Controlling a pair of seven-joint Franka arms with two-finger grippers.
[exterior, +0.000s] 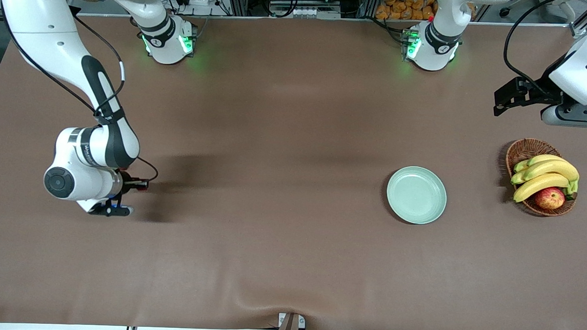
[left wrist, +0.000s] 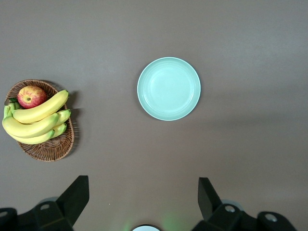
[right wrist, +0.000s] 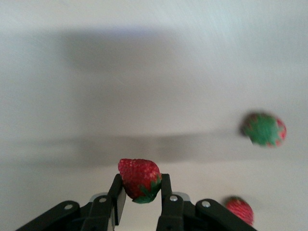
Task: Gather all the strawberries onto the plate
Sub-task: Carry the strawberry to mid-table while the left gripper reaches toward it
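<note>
Next, I release the red strawberry, now held low over the table, from my right gripper on the bare table (exterior: 301,166), well short of the mint-green plate.
My right gripper (right wrist: 140,186) is shut on a red strawberry (right wrist: 139,179) with a green cap, low over the table at the right arm's end (exterior: 141,184). Two more strawberries lie on the table close by in the right wrist view: a duller, greener one (right wrist: 263,129) and a red one (right wrist: 239,208). Both are hidden under the arm in the front view. The pale mint-green plate (exterior: 416,194) is empty, toward the left arm's end; it also shows in the left wrist view (left wrist: 169,88). My left gripper (exterior: 501,101) (left wrist: 143,185) is open and empty, waiting high over that end.
A brown wicker basket (exterior: 524,149) with bananas (exterior: 544,176) and a red-yellow apple (exterior: 549,198) stands beside the plate, closer to the table's end. It also shows in the left wrist view (left wrist: 48,149).
</note>
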